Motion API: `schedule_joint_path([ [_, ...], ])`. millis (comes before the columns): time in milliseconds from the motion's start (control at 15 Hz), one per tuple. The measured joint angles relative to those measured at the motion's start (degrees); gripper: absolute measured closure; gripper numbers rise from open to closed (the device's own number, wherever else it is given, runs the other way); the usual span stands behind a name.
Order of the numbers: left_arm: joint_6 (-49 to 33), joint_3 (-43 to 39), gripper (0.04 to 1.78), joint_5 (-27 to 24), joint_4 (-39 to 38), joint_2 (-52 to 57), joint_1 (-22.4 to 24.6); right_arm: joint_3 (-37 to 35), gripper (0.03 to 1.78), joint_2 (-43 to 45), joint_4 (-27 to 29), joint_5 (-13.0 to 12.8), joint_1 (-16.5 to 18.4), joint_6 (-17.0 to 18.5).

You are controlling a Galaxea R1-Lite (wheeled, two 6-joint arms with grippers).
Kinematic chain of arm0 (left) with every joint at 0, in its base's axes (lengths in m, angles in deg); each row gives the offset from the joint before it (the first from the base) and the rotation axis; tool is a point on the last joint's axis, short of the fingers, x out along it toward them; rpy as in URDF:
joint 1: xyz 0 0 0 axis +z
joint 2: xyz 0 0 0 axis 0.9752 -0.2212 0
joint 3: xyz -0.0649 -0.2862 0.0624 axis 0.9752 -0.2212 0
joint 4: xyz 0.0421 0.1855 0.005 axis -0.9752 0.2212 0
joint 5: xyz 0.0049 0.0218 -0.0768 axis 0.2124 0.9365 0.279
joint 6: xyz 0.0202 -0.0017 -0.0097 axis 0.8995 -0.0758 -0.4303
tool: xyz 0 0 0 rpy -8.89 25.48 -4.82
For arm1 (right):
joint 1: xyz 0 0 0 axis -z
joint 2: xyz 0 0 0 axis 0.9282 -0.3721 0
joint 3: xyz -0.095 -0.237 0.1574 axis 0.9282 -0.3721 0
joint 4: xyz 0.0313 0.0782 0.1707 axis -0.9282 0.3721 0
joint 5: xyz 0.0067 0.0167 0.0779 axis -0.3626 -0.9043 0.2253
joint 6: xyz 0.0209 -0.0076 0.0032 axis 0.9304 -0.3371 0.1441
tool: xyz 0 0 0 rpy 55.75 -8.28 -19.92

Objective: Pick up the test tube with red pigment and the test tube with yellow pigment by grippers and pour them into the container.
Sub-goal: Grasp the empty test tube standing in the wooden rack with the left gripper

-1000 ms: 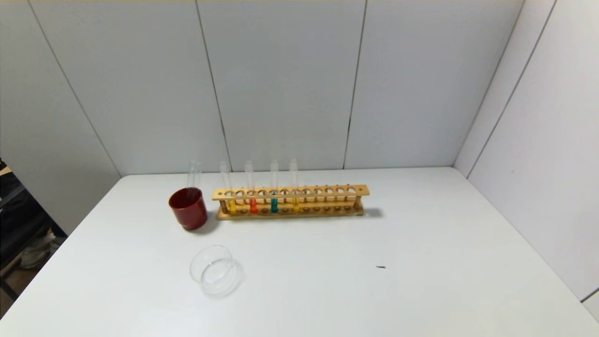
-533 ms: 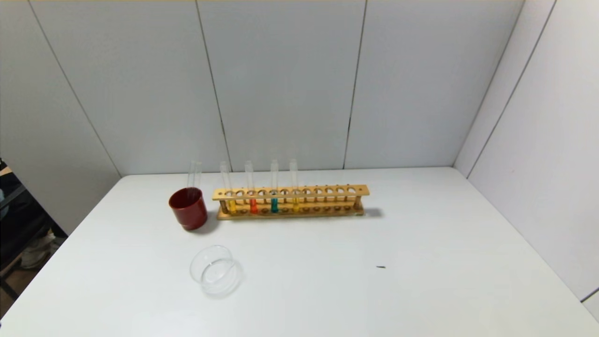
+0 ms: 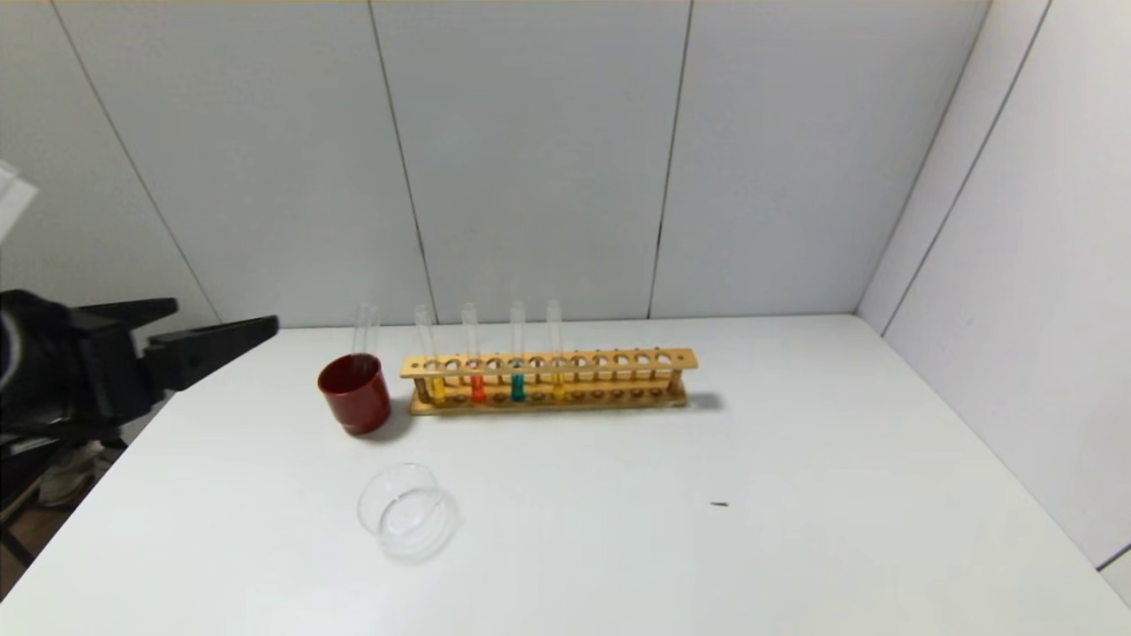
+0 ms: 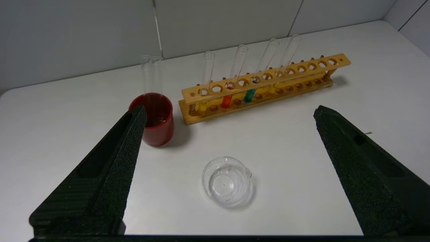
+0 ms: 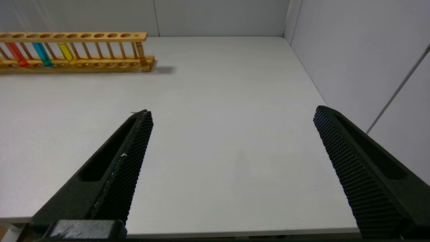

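Next, my left gripper closes on the upper part point(image 3: 425, 329) point(image 4: 208, 68) of the tube with yellow pigment that stands closest to the dark red cup.
A wooden rack point(image 3: 548, 380) holds the tube with red pigment point(image 3: 477, 387), two tubes with yellow pigment point(image 3: 437, 389) point(image 3: 557, 385) and a teal tube point(image 3: 518, 386). The clear glass container point(image 3: 405, 511) sits on the table in front of the rack; it also shows in the left wrist view point(image 4: 227, 181). My left gripper point(image 3: 221, 329) is open and empty at the table's left edge, left of the cup. My right gripper point(image 5: 231, 114) is open and empty over the table's near right part; it is out of the head view.
A dark red cup point(image 3: 355, 392) with two empty tubes point(image 3: 365, 329) stands left of the rack. The white table point(image 3: 795, 495) has walls at the back and right. A small dark speck point(image 3: 719, 504) lies on it.
My left gripper has come into the head view from the left edge. The tubes, cup and container have not moved.
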Motion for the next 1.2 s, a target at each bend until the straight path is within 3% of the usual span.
schedule_joint_path([
  [400,-1.18,-0.33,0.07,0.57,-17.07,-21.2,-3.67,0.0,0.06,0.0,0.0,0.0,0.0,0.02],
  [733,-0.89,0.59,0.07,5.1,-27.54,-34.47,-6.56,0.0,0.06,0.0,0.0,0.0,0.0,0.02],
  [1200,-1.29,7.56,0.07,9.42,-31.73,-46.82,-7.17,0.0,0.06,0.0,0.0,0.0,0.0,0.04],
])
